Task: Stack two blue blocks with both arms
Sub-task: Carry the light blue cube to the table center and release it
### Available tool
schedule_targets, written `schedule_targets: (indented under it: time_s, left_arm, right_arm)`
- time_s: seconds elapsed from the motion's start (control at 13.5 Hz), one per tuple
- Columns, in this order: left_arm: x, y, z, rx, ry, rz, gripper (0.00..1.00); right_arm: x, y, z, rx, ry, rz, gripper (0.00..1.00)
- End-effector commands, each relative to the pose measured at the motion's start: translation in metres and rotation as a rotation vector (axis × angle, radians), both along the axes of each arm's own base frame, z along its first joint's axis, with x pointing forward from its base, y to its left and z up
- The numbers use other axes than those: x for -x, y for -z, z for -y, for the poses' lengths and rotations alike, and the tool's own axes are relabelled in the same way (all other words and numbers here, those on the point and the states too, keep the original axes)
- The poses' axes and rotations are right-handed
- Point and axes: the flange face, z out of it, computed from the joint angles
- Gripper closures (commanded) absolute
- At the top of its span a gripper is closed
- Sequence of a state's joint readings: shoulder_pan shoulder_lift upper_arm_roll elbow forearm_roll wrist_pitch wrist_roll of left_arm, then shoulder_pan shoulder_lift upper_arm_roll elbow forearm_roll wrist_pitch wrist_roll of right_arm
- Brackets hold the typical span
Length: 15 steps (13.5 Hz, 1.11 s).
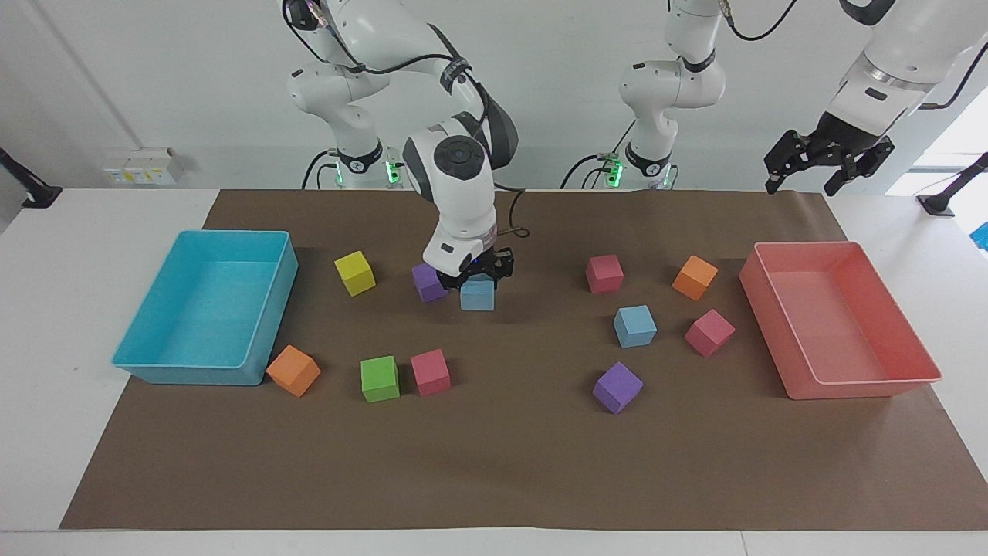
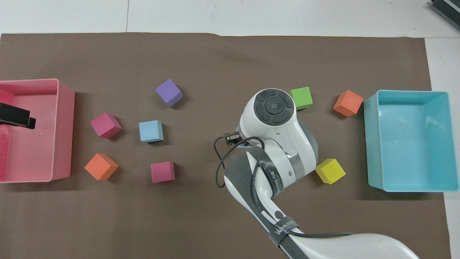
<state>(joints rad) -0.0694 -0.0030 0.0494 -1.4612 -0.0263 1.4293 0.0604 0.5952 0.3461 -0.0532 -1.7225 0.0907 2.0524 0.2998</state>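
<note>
The robot's right gripper will release the light-blue block on the open mat (image 2: 222, 149) between the other blue block and yellow cube. The light-blue block is now still well above the mat and needs to be lowered first.
My right gripper (image 1: 478, 276) is shut on a light-blue block (image 1: 477, 296), which it carries well above the brown mat, beside a purple cube (image 1: 428, 282). In the overhead view the right arm's wrist hides that block and only the right gripper's (image 2: 233, 139) black edge shows. The second blue block (image 1: 634, 325) (image 2: 151, 131) sits on the mat toward the left arm's end, among other cubes. My left gripper (image 1: 806, 179) (image 2: 21, 119) waits open and empty, raised over the pink tray (image 1: 841, 386).
A cyan tray (image 1: 231, 233) stands at the right arm's end. Yellow (image 1: 355, 273), orange (image 1: 293, 371), green (image 1: 380, 378) and magenta (image 1: 430, 372) cubes lie near it. Magenta (image 1: 603, 273), orange (image 1: 695, 277), magenta (image 1: 708, 333) and purple (image 1: 617, 388) cubes surround the second blue block.
</note>
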Motion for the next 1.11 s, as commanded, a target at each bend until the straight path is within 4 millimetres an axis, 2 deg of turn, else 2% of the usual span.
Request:
schedule_targets:
  time_s: [0.0, 0.15, 0.37, 0.45, 0.52, 0.67, 0.74, 0.89, 1.04]
  left_arm:
    - [0.007, 0.0, -0.005, -0.006, 0.005, 0.005, 0.0]
    - [0.007, -0.001, -0.004, -0.006, 0.005, 0.006, 0.0]
    - [0.007, -0.001, -0.003, -0.007, 0.001, 0.006, 0.0]
    - [0.007, 0.0, -0.003, -0.007, 0.001, 0.003, 0.0]
    - [0.007, 0.0, -0.003, -0.007, 0.001, 0.003, 0.0]
    - [0.007, 0.0, -0.003, -0.007, 0.001, 0.005, 0.0]
    - [0.007, 0.0, -0.002, -0.007, 0.003, 0.005, 0.0]
    - [0.007, 0.0, -0.001, -0.008, 0.004, 0.005, 0.0]
    - [0.007, 0.0, -0.001, -0.007, 0.003, 0.004, 0.0]
  right_arm:
    - [-0.005, 0.011, -0.022, -0.006, 0.02, 0.021, 1.0]
    - [-0.004, 0.018, -0.05, -0.008, 0.058, 0.024, 1.0]
    - [-0.008, 0.018, -0.055, -0.016, 0.08, 0.035, 1.0]
    - [-0.006, 0.024, -0.06, -0.012, 0.073, 0.035, 1.0]
    - [0.0, 0.033, -0.073, -0.012, 0.051, 0.048, 1.0]
    - [0.001, 0.045, -0.069, -0.015, 0.021, 0.06, 1.0]
    - [-0.001, 0.045, -0.066, -0.019, 0.0, 0.059, 1.0]
    - [0.002, 0.06, -0.071, -0.008, -0.012, 0.046, 1.0]
    - [0.002, 0.061, -0.07, -0.006, -0.02, 0.043, 1.0]
